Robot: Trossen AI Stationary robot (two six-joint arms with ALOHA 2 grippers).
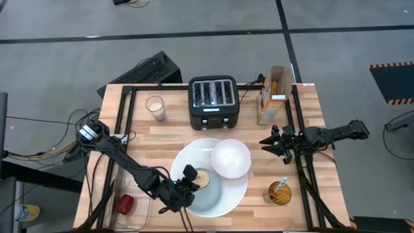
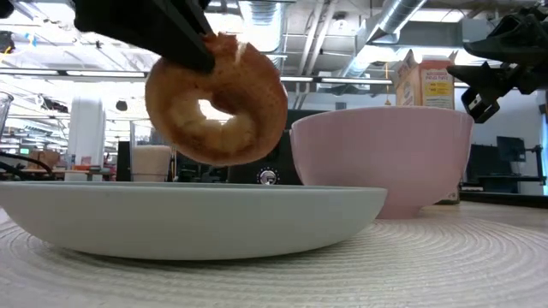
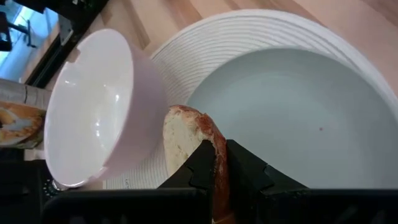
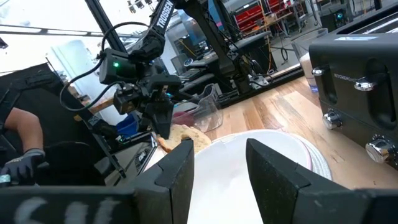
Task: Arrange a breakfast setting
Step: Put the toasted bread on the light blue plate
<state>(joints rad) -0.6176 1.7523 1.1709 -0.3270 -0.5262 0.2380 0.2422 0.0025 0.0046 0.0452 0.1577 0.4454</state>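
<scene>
The robot's left gripper should release the bagel on the pale blue-grey plate's far part [image 1: 201, 180], near the pale pink bowl.
My left gripper [image 1: 193, 180] is shut on a round tan bagel [image 2: 216, 98], which hangs over the pale blue-grey plate [image 1: 210, 197]. That plate lies on the large ribbed white table mat [image 1: 183, 158]. On the large mat's far right part stands the pale pink bowl [image 1: 231, 158]. A small red food piece [image 1: 124, 204] lies at the near left. The blue-handled spoon [image 1: 283, 183] stands in an amber cup [image 1: 279, 194]. My right gripper [image 1: 275, 144] waits open at the right, above the table, with nothing between its fingers. My left gripper pinches the bagel's ring [image 3: 214, 163] between its two fingers, one on each flat face. The fingers [image 2: 184, 47] slant down from the table's near left and grip its upper rim. The bagel stands on edge below them, clear of the pale plate [image 2: 188, 218].
A black four-slot toaster [image 1: 214, 101] stands at the far middle, with a glass [image 1: 155, 107] to its left and an open cereal box [image 1: 272, 97] to its right. Dark rails run along the table's left and right sides.
</scene>
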